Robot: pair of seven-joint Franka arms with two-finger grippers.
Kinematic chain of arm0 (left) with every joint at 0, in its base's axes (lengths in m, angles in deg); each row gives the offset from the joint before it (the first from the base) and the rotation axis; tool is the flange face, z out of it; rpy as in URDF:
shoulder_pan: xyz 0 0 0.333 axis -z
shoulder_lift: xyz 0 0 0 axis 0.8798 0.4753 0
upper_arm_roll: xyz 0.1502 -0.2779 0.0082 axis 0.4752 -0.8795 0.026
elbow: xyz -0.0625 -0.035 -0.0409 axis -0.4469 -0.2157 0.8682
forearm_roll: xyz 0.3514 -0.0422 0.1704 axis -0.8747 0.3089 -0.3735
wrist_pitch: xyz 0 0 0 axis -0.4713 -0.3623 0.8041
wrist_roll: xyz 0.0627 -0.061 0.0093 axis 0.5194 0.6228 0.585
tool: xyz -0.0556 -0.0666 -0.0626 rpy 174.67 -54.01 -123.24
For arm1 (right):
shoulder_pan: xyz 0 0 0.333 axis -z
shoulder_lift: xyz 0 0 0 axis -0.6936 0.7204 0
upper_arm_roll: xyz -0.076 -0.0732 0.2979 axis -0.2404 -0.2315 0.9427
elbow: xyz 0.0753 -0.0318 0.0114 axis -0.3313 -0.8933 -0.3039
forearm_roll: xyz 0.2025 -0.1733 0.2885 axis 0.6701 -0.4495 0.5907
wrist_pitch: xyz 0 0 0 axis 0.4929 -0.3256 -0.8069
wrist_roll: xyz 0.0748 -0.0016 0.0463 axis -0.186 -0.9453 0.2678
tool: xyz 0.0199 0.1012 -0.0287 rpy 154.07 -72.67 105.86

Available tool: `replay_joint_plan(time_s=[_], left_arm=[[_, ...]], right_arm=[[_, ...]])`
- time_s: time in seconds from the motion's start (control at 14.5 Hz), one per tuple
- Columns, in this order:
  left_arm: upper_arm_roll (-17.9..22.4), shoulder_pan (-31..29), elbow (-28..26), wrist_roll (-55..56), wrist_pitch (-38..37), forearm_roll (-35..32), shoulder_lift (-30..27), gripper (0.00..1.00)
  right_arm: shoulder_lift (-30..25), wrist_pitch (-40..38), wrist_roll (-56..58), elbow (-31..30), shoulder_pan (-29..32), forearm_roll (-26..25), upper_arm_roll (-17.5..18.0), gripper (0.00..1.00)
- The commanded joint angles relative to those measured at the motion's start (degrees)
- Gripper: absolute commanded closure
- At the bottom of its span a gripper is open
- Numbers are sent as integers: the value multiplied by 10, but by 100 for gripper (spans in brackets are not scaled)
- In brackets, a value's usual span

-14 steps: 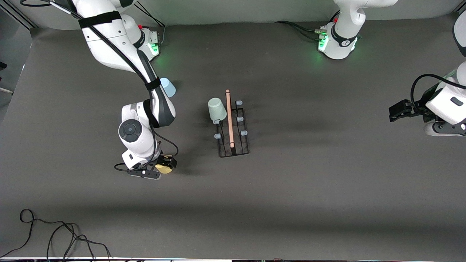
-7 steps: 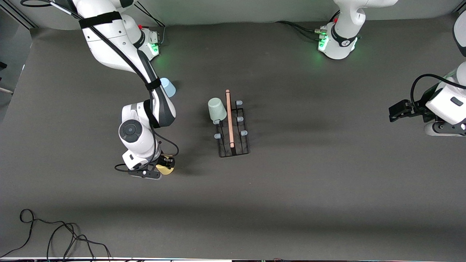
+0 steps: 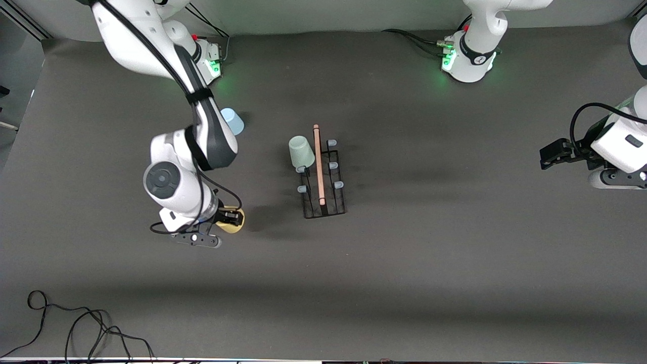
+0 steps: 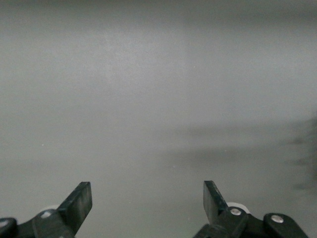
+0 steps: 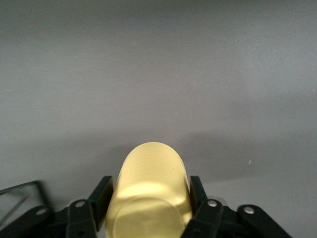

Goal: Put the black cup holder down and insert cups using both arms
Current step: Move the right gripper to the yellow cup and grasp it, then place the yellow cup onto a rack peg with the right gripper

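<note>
Next, my right gripper releases the yellow cup on the peg point(image 3: 306, 196) farthest from the bases, in the pale grey-green cup's row.
The black cup holder point(image 3: 324, 178) stands mid-table with its wooden rod on top. A pale grey-green cup point(image 3: 301, 151) sits upside down on one of its pegs, at the end toward the robots' bases. A light blue cup point(image 3: 233, 121) stands on the table toward the right arm's end, partly hidden by the right arm. My right gripper point(image 3: 230, 218) point(image 5: 148, 192) is shut on the yellow cup point(image 3: 235, 223) point(image 5: 151, 178), which is upside down between the fingers. My left gripper point(image 3: 548, 154) point(image 4: 147, 198) waits open at the left arm's end, with only bare table before it.
The grey mat point(image 3: 429, 253) covers the whole table. Loose black cables point(image 3: 76, 328) lie at the corner nearest the camera on the right arm's end. Both green-lit bases point(image 3: 467, 60) stand along the table edge by the robots.
The right gripper has closed on the yellow cup. The right arm has swung its elbow outward and the cup has shifted a little with it. The left arm has not moved.
</note>
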Motion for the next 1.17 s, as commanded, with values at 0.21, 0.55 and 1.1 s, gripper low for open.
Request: replay_joint_plan(time_s=[0.21, 0.55, 1.1], left_arm=[[1, 2, -1, -6, -1, -6, -3, 0], [1, 3, -3, -7, -1, -6, -3, 0], [1, 3, -3, -7, -1, -6, -2, 0]], right_arm=[[14, -35, -190, 83, -89, 16, -1, 98], [33, -29, -270, 116, -129, 31, 0, 98], [80, 12, -294, 113, -163, 24, -1, 79]])
